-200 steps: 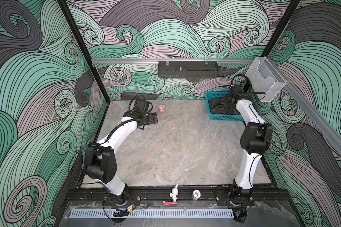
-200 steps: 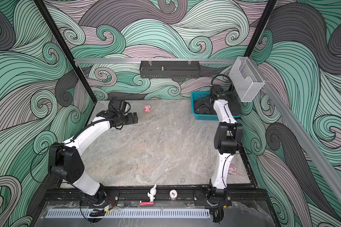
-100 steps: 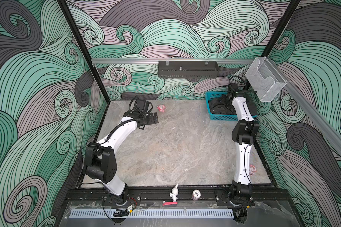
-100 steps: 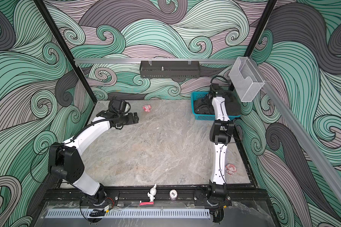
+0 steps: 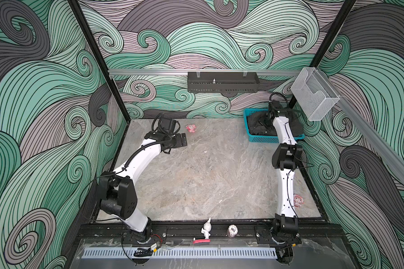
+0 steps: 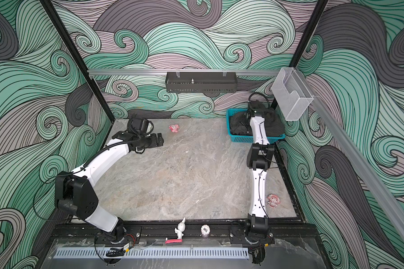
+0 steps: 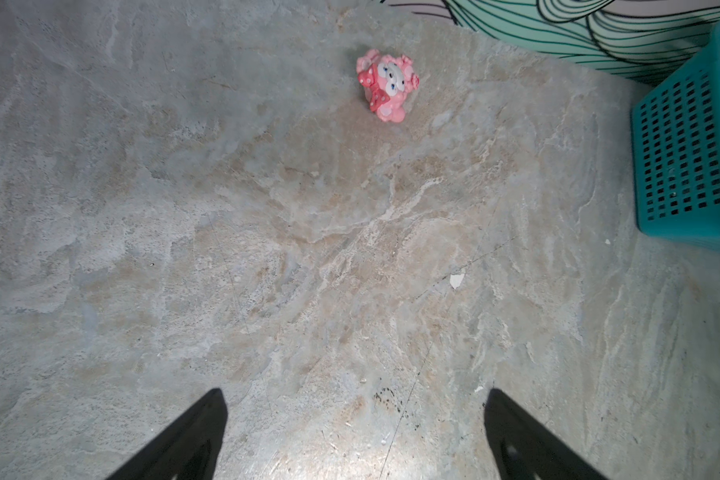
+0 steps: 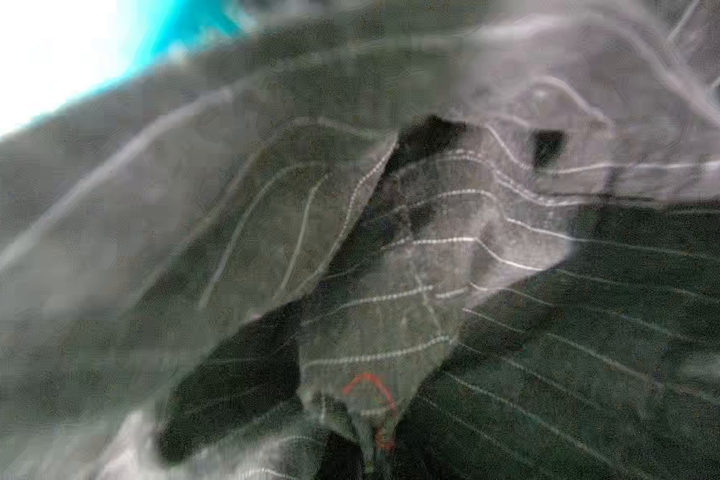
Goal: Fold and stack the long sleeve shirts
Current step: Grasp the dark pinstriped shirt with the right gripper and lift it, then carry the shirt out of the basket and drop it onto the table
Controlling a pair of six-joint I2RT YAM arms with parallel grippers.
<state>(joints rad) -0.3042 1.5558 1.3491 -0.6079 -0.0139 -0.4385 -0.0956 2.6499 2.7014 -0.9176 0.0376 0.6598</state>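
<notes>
Next, my right gripper lets go of the dark pinstriped shirt on the bare middle of the table (image 5: 221,169).
A dark pinstriped long sleeve shirt (image 5: 254,125) (image 6: 237,125) lies bunched in the teal mesh basket (image 5: 261,139) (image 6: 243,139) at the back right. My right gripper (image 5: 264,121) (image 6: 245,118) reaches down into the basket. In the blurred right wrist view it (image 8: 366,432) is shut on a raised fold of the shirt (image 8: 433,228). My left gripper (image 5: 182,139) (image 6: 159,139) hovers over the bare table at the back left, well away from the basket. Its jaws (image 7: 354,395) stand wide open with nothing between them.
A pink toy (image 5: 191,128) (image 7: 385,87) lies on the table just beyond the left gripper. Another pink figure (image 5: 297,200) lies by the right arm's lower link. A black tray (image 5: 222,82) and a clear box (image 5: 313,93) hang on the walls. The basket's wall (image 7: 682,158) shows in the left wrist view.
The right arm straightened and reached deeper into the basket, and its gripper went from open to shut on the shirt. The left arm has stayed still.
</notes>
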